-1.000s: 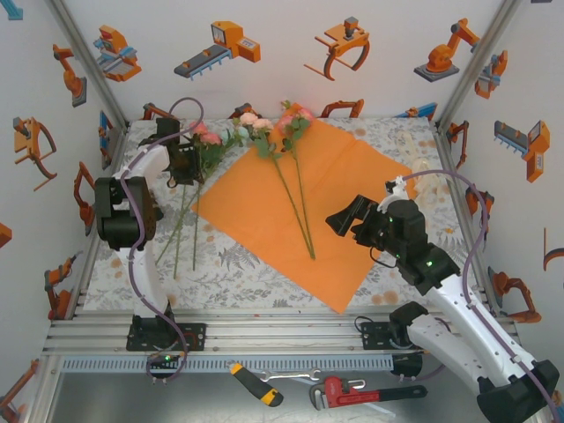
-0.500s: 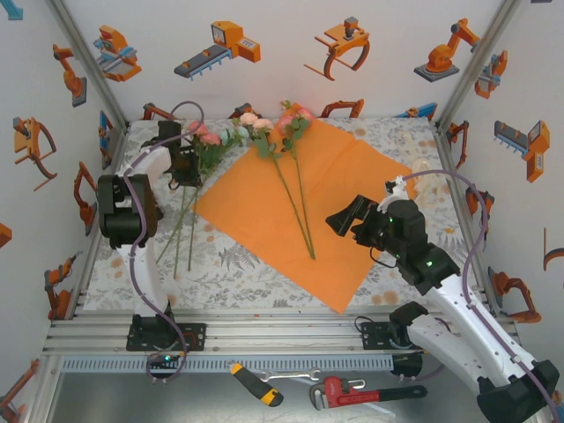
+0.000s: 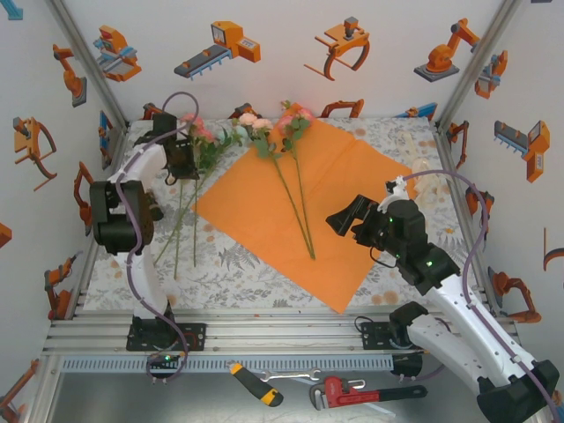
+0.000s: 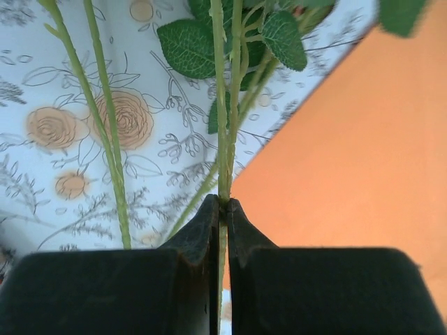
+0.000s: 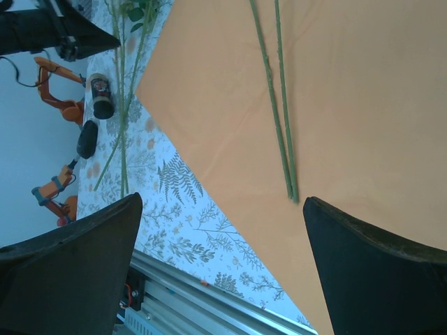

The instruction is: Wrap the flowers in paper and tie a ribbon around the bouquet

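The thin green stem, now at the paper's left corner, will be let go by my left gripper on the orange paper (image 3: 315, 187) next to the flowers, on the side facing my right gripper.
The orange paper (image 3: 291, 207) lies flat mid-table, seen too in the wrist views (image 4: 356, 139) (image 5: 349, 84). Two flowers (image 3: 295, 119) rest on it, blooms toward the back and stems (image 5: 279, 118) running forward. My left gripper (image 3: 181, 159) is at the paper's back left corner, shut on a thin green stem (image 4: 223, 167) of a pink-bloomed flower (image 3: 198, 130), whose long stems trail toward the front. A second stem (image 4: 105, 132) passes just left of the jaws. My right gripper (image 3: 342, 220) (image 5: 222, 202) hovers open over the paper's right part, holding nothing. A pale strip, perhaps the ribbon (image 3: 418, 160), lies back right.
The floral tablecloth (image 3: 238, 264) covers the table inside white walls with orange robot stickers. An aluminium rail (image 3: 282, 330) runs along the near edge. Below it lie a screwdriver (image 3: 256, 384), a spanner (image 3: 291, 376) and a red pipe wrench (image 3: 352, 390).
My left gripper has shut on the flower stem and risen slightly with it, and the trailing stems swung. The right arm has stayed still.
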Controlling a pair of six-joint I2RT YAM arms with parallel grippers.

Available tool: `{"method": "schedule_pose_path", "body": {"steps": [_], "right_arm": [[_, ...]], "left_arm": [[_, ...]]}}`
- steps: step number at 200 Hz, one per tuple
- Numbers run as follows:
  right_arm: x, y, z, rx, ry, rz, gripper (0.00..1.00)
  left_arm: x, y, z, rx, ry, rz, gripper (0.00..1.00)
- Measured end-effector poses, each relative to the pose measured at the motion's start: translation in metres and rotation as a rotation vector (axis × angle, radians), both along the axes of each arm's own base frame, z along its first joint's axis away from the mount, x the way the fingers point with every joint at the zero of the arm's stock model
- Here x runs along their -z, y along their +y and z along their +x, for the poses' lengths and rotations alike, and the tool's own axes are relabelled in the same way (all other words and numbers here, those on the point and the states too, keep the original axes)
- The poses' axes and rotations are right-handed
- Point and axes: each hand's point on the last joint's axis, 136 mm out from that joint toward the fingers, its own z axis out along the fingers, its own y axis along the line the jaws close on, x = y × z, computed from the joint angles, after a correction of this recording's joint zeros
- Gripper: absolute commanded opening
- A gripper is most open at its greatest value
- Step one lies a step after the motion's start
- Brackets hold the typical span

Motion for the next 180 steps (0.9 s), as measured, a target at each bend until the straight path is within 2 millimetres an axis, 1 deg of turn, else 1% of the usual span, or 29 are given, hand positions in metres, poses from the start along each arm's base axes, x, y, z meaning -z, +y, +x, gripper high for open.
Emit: {"method": "schedule_pose_path", "body": {"steps": [17, 26, 43, 51, 63, 76, 79, 83, 88, 90, 91, 95, 100, 106, 107, 110, 113, 122, 123, 125, 129, 131, 132, 135, 138, 147, 158, 167, 180], "right_arm": [[0.002, 0.000, 0.001, 0.000, 0.005, -0.003, 0.87], [0.003, 0.001, 0.001, 0.000, 0.009, -0.005, 0.87], [0.004, 0.001, 0.002, 0.000, 0.014, -0.008, 0.87], [0.005, 0.001, 0.003, 0.000, 0.014, -0.008, 0.87], [0.006, 0.002, 0.003, 0.000, 0.017, -0.010, 0.87], [0.007, 0.002, 0.004, 0.000, 0.021, -0.011, 0.87], [0.007, 0.002, 0.004, 0.000, 0.022, -0.012, 0.87], [0.008, 0.002, 0.004, 0.000, 0.023, -0.012, 0.87], [0.008, 0.002, 0.004, 0.000, 0.025, -0.013, 0.87], [0.008, 0.002, 0.004, 0.000, 0.024, -0.013, 0.87], [0.008, 0.002, 0.004, 0.000, 0.024, -0.013, 0.87], [0.008, 0.002, 0.004, 0.000, 0.025, -0.014, 0.87], [0.008, 0.002, 0.004, 0.000, 0.026, -0.014, 0.87], [0.008, 0.001, 0.003, 0.000, 0.027, -0.015, 0.87], [0.008, 0.001, 0.003, 0.000, 0.027, -0.015, 0.87], [0.008, 0.001, 0.002, 0.001, 0.026, -0.014, 0.87], [0.008, 0.001, 0.002, 0.001, 0.026, -0.014, 0.87], [0.006, -0.001, 0.000, 0.003, 0.022, -0.014, 0.87], [0.006, -0.001, -0.001, 0.004, 0.022, -0.015, 0.87], [0.006, -0.001, -0.001, 0.004, 0.021, -0.014, 0.87], [0.004, -0.003, -0.003, 0.007, 0.017, -0.014, 0.87], [0.004, -0.003, -0.003, 0.007, 0.017, -0.014, 0.87], [0.004, -0.004, -0.004, 0.007, 0.016, -0.014, 0.87], [0.003, -0.004, -0.005, 0.008, 0.015, -0.013, 0.87], [0.002, -0.005, -0.006, 0.010, 0.011, -0.013, 0.87], [0.000, -0.009, -0.009, 0.017, 0.005, -0.014, 0.87], [-0.004, -0.013, -0.013, 0.027, -0.010, -0.014, 0.87], [-0.005, -0.016, -0.016, 0.033, -0.015, -0.015, 0.87], [-0.006, -0.019, -0.019, 0.040, -0.018, -0.017, 0.87]], "left_arm": [[-0.041, -0.003, -0.003, -0.022, -0.076, -0.042, 0.00], [-0.066, -0.009, -0.005, -0.031, -0.127, -0.092, 0.00], [-0.099, -0.023, -0.011, -0.049, -0.201, -0.199, 0.00], [-0.110, -0.035, -0.014, -0.051, -0.225, -0.252, 0.00], [-0.123, -0.062, -0.014, -0.046, -0.249, -0.332, 0.00], [-0.130, -0.108, -0.013, -0.016, -0.262, -0.427, 0.00], [-0.131, -0.117, -0.014, -0.007, -0.262, -0.444, 0.00], [-0.130, -0.137, -0.014, 0.011, -0.256, -0.477, 0.00], [-0.128, -0.155, -0.014, 0.031, -0.248, -0.502, 0.00], [-0.127, -0.168, -0.015, 0.045, -0.240, -0.519, 0.00], [-0.127, -0.168, -0.015, 0.045, -0.240, -0.519, 0.00], [-0.123, -0.188, -0.015, 0.068, -0.226, -0.537, 0.00], [-0.122, -0.206, -0.014, 0.089, -0.219, -0.556, 0.00], [-0.117, -0.237, -0.011, 0.128, -0.204, -0.572, 0.00], [-0.117, -0.237, -0.011, 0.128, -0.204, -0.572, 0.00], [-0.113, -0.249, -0.009, 0.141, -0.199, -0.574, 0.00], [-0.111, -0.268, -0.010, 0.170, -0.190, -0.579, 0.00], [-0.101, -0.303, -0.008, 0.215, -0.175, -0.574, 0.00], [-0.099, -0.311, -0.008, 0.227, -0.171, -0.570, 0.00], [-0.098, -0.314, -0.009, 0.232, -0.170, -0.570, 0.00], [-0.092, -0.332, -0.007, 0.257, -0.170, -0.559, 0.00], [-0.092, -0.334, -0.008, 0.261, -0.169, -0.558, 0.00], [-0.091, -0.343, -0.008, 0.273, -0.171, -0.554, 0.00], [-0.089, -0.347, -0.007, 0.279, -0.173, -0.549, 0.00], [-0.084, -0.360, -0.009, 0.299, -0.170, -0.540, 0.00], [-0.074, -0.383, -0.012, 0.333, -0.166, -0.520, 0.00], [-0.063, -0.403, -0.016, 0.358, -0.155, -0.503, 0.00], [-0.054, -0.413, -0.017, 0.366, -0.146, -0.497, 0.00], [-0.042, -0.416, -0.013, 0.353, -0.138, -0.490, 0.00]]}}
